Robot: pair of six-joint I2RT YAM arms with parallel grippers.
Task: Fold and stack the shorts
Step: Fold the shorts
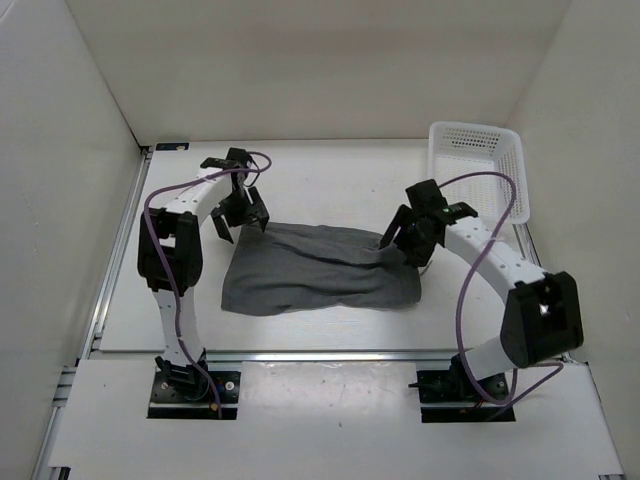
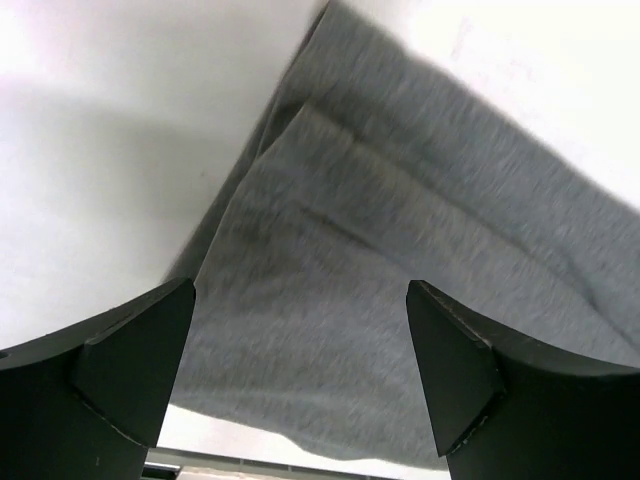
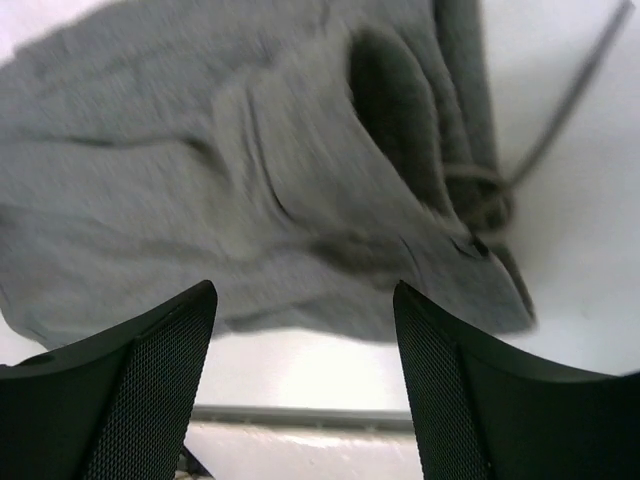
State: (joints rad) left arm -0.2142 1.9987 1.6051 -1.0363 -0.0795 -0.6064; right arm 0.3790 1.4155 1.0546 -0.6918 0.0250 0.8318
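The top layer's corner falls short of the grey shorts' far edge, so the robot's left gripper will pinch that corner and pull it toward the shorts' far edge (image 2: 343,25).
The grey shorts (image 1: 315,268) lie folded in a rough rectangle on the white table, between the two arms. My left gripper (image 1: 240,215) hovers over the far left corner of the shorts (image 2: 400,250), its jaws wide open with only cloth below them. My right gripper (image 1: 400,240) hangs above the far right corner, open too, nothing between its fingers. In the right wrist view the shorts (image 3: 250,180) show a rumpled waistband end with the drawstring (image 3: 560,120) trailing onto the table.
A white mesh basket (image 1: 480,170) stands at the far right corner of the table. White walls close in the table on three sides. A metal rail (image 1: 330,355) runs along the near edge.
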